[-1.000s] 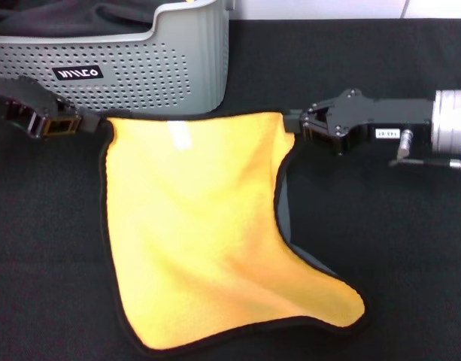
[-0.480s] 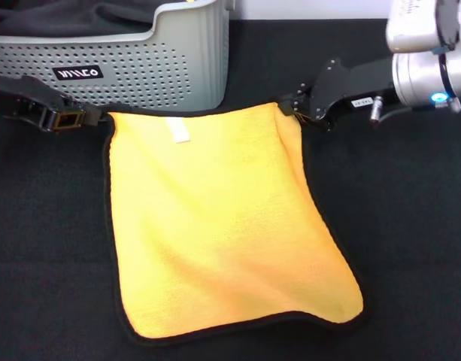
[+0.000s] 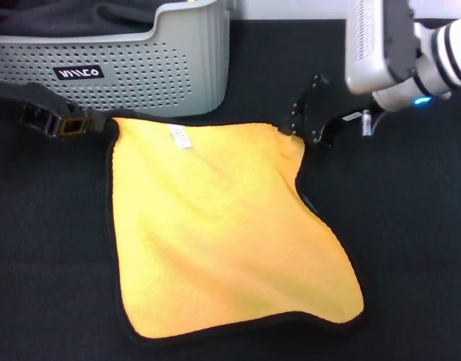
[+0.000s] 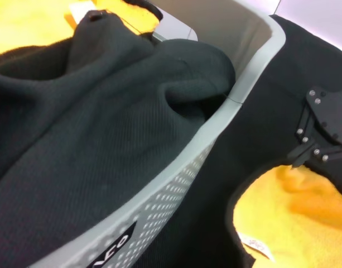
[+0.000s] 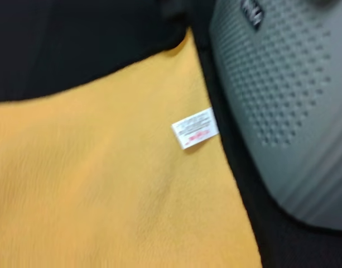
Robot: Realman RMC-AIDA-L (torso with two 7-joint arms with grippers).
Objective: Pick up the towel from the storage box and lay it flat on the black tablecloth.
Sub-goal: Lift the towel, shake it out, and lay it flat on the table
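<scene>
My left gripper has the towel's corner. It will let go of it on the black tablecloth (image 3: 118,144) just in front of the storage box.
The towel (image 3: 215,226) lies yellow-orange face up on the black tablecloth (image 3: 410,248), its white label (image 3: 180,137) near the far edge. My left gripper (image 3: 102,125) is shut on the towel's far left corner, just in front of the storage box (image 3: 140,68). My right gripper (image 3: 290,131) is shut on the far right corner, with its wrist raised. The far edge runs straight between them. The left wrist view shows the right gripper (image 4: 298,162) at the towel's (image 4: 293,218) corner. The right wrist view shows the towel (image 5: 104,184), label (image 5: 195,128) and box (image 5: 288,100).
A plain dark charcoal cloth (image 3: 65,15) fills the storage box, also seen in the left wrist view (image 4: 76,123) inside the box rim (image 4: 215,128). The box stands at the far left, close behind the towel's far edge.
The right arm has swung upward, and its gripper now points down at the corner. The towel's folded right side has spread out, and its far edge has moved slightly nearer.
</scene>
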